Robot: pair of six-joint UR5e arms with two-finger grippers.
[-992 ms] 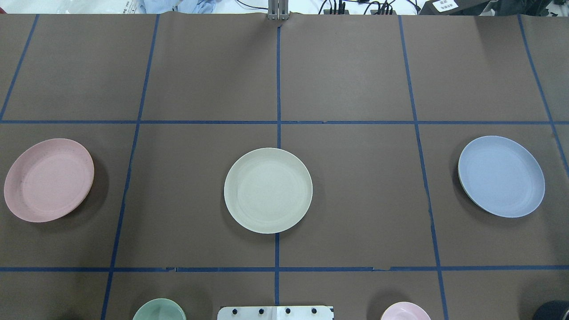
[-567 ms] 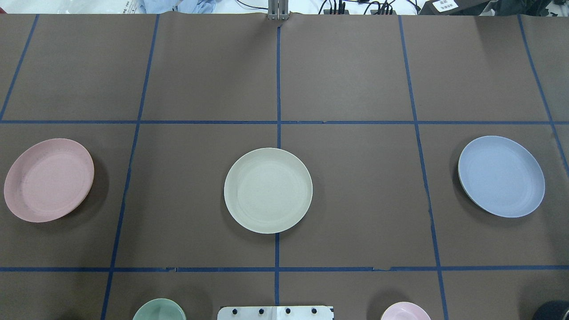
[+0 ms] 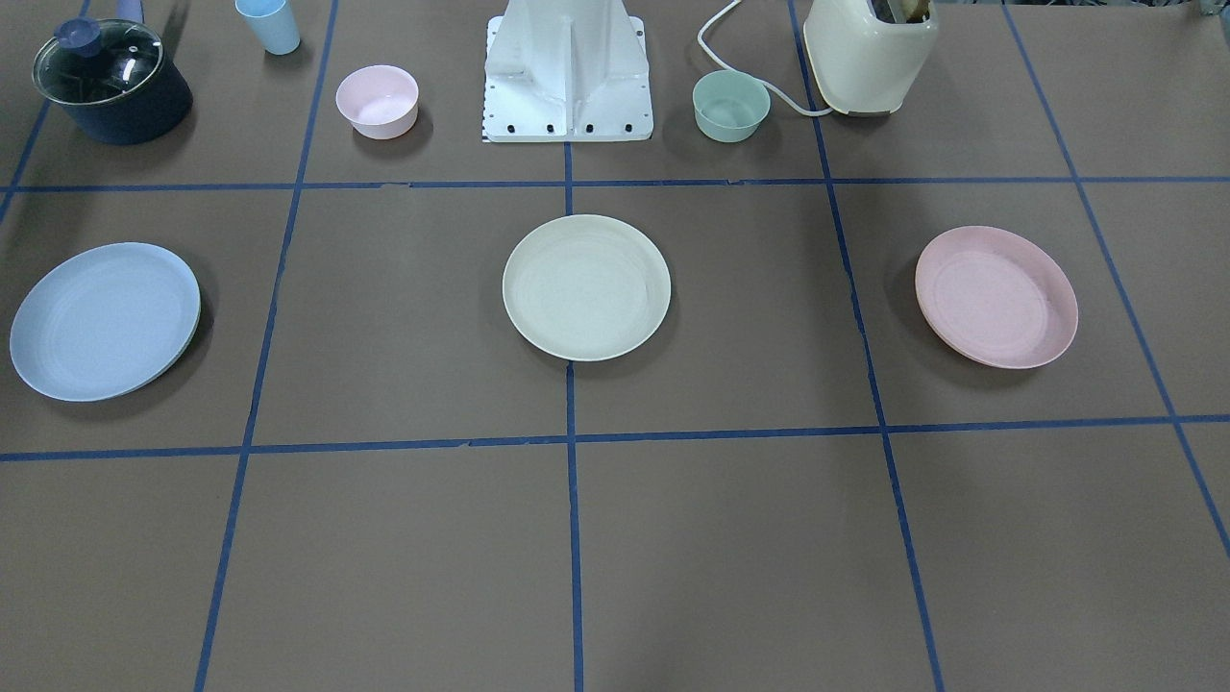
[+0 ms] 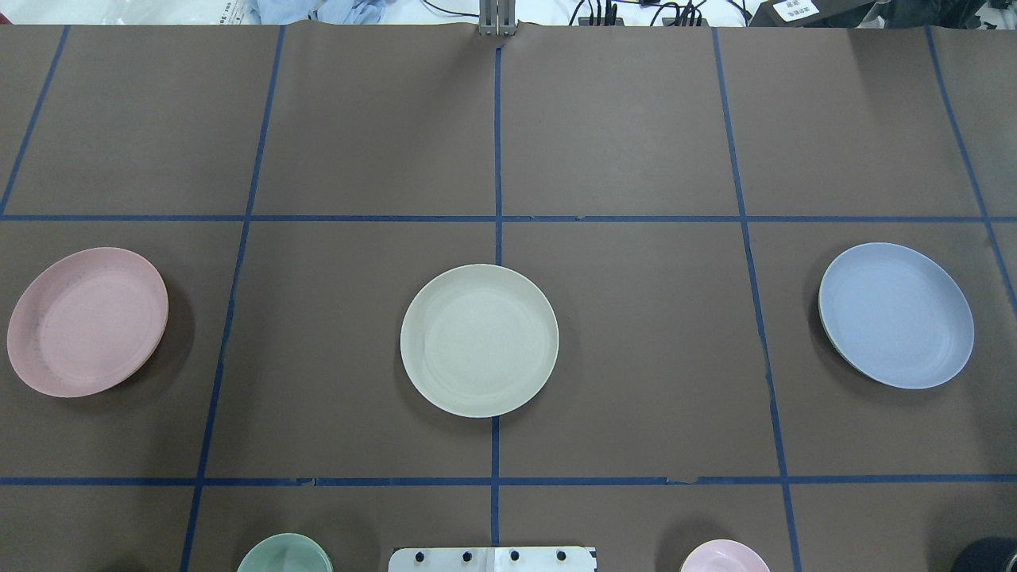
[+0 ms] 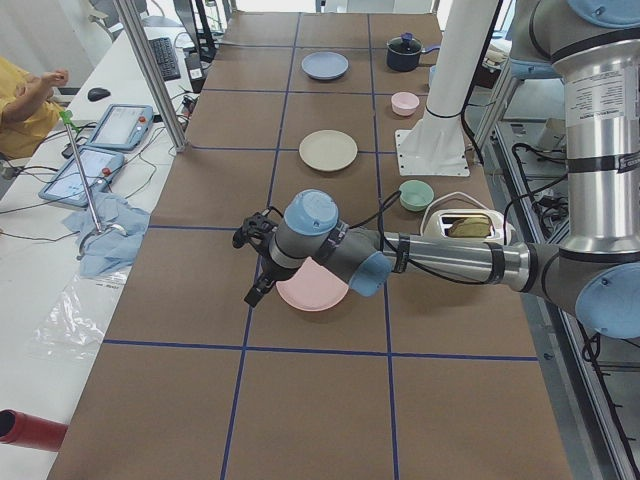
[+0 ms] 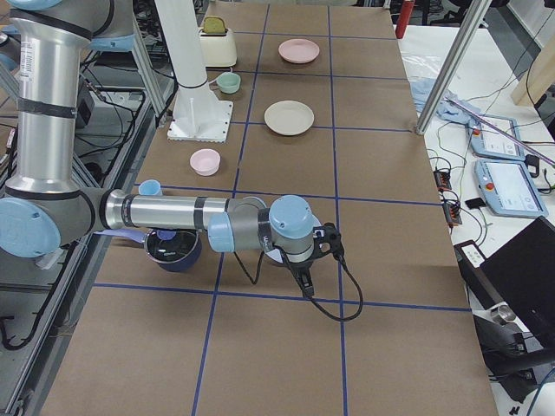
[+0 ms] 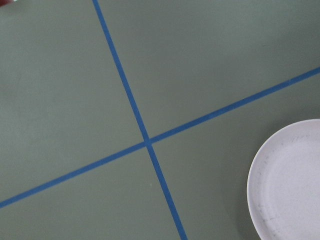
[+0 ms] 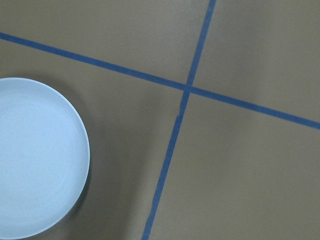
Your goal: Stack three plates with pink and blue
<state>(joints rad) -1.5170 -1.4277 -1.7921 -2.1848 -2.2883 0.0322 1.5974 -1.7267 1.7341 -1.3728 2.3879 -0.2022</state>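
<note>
My left gripper needs to grip the pink plate's outer rim (image 3: pixel 1074 323) (image 7: pixel 248 192) on the side farthest from the cream-white plate.
Three plates lie apart in a row on the brown table. The cream-white plate (image 4: pixel 479 340) is in the middle, the pale pink plate (image 4: pixel 87 321) at the left and the light blue plate (image 4: pixel 896 314) at the right. No gripper shows in the overhead or front views. In the exterior left view my left gripper (image 5: pixel 256 285) hangs above the table beside the pink plate (image 5: pixel 312 290); I cannot tell if it is open. In the exterior right view my right gripper (image 6: pixel 306 282) hangs by the spot where the blue plate lies, mostly hidden behind the arm; I cannot tell its state. The wrist views show the pink plate's edge (image 7: pixel 290 180) and the blue plate (image 8: pixel 35 157).
Near the robot base (image 3: pixel 567 72) stand a small pink bowl (image 3: pixel 378 101), a green bowl (image 3: pixel 731 106), a cream toaster (image 3: pixel 870 53), a dark lidded pot (image 3: pixel 110 77) and a blue cup (image 3: pixel 269 24). Blue tape lines grid the table.
</note>
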